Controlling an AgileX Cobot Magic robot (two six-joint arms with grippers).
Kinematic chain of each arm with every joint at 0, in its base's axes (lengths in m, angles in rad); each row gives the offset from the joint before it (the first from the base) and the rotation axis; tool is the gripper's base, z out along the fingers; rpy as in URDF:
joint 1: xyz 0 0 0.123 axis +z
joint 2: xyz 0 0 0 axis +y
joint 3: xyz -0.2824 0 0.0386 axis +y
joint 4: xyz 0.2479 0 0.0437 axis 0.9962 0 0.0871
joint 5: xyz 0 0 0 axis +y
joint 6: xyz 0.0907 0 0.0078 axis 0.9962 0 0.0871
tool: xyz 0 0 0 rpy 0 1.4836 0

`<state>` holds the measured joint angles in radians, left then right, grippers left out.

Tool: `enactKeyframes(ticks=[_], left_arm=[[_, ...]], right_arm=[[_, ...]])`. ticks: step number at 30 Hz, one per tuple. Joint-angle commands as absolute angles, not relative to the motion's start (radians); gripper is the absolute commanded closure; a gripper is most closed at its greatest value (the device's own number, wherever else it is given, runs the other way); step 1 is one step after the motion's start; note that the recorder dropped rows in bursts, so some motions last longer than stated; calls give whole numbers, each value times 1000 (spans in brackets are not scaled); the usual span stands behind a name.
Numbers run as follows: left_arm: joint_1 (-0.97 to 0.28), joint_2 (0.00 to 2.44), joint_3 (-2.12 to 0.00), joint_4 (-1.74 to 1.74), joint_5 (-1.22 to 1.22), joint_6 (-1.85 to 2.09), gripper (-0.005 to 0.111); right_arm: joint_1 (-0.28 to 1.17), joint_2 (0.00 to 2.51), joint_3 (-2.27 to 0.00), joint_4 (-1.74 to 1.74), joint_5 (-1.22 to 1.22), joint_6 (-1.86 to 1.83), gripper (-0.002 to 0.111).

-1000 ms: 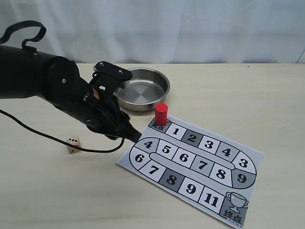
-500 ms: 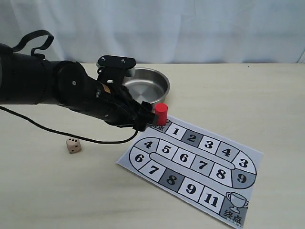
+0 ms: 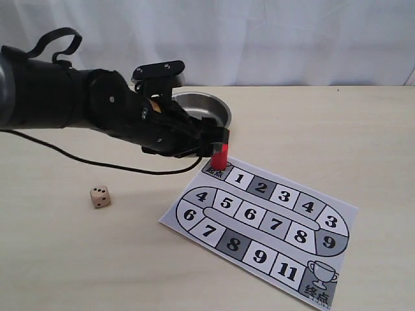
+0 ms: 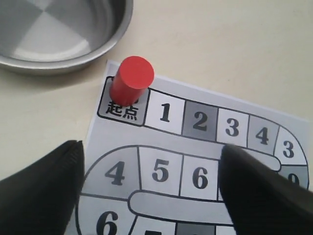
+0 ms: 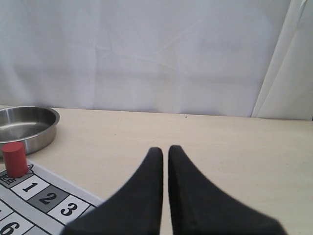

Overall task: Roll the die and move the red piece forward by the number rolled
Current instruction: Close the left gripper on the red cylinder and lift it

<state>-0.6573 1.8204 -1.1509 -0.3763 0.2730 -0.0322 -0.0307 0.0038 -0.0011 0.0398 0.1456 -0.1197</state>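
Next, I move my left gripper around the red piece's upper part (image 3: 221, 151) (image 4: 134, 77), over the start square beside the steel bowl, and close it there.
The red piece (image 3: 219, 159) stands upright on the start square of the numbered board (image 3: 259, 220), beside square 1. My left gripper (image 3: 218, 137) hovers just over it, open and holding nothing. In the left wrist view the red piece (image 4: 130, 81) lies ahead of the gripper (image 4: 150, 149), not between the fingers (image 4: 44, 191), which straddle squares 4 to 6. The die (image 3: 99, 196), a small tan cube with dark pips, rests on the table well left of the board. My right gripper (image 5: 165, 149) is shut and empty above bare table, and the red piece (image 5: 14, 159) sits far from it.
A steel bowl (image 3: 217, 111) stands just behind the red piece, partly hidden by my left arm; its rim (image 4: 98, 49) is close to the start square. A black cable (image 3: 78, 159) trails over the table between arm and die. White curtain closes off the back.
My left arm swung right, away from the die, and now reaches over the red piece. Its jaws have opened wide. The die and red piece stayed put.
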Motion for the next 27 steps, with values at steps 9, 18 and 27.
enactKeyframes(ticks=[9, 18, 27], left_arm=[[-733, 2037, -1464, 166, 534, -590, 36], [-736, 2093, -1469, 172, 328, -606, 35], [-722, 2160, -1469, 197, 268, -608, 35]], right_arm=[[-33, 0, 0, 37, 140, -119, 104], [-33, 0, 0, 37, 140, -119, 104], [-33, 0, 0, 37, 140, -119, 104]])
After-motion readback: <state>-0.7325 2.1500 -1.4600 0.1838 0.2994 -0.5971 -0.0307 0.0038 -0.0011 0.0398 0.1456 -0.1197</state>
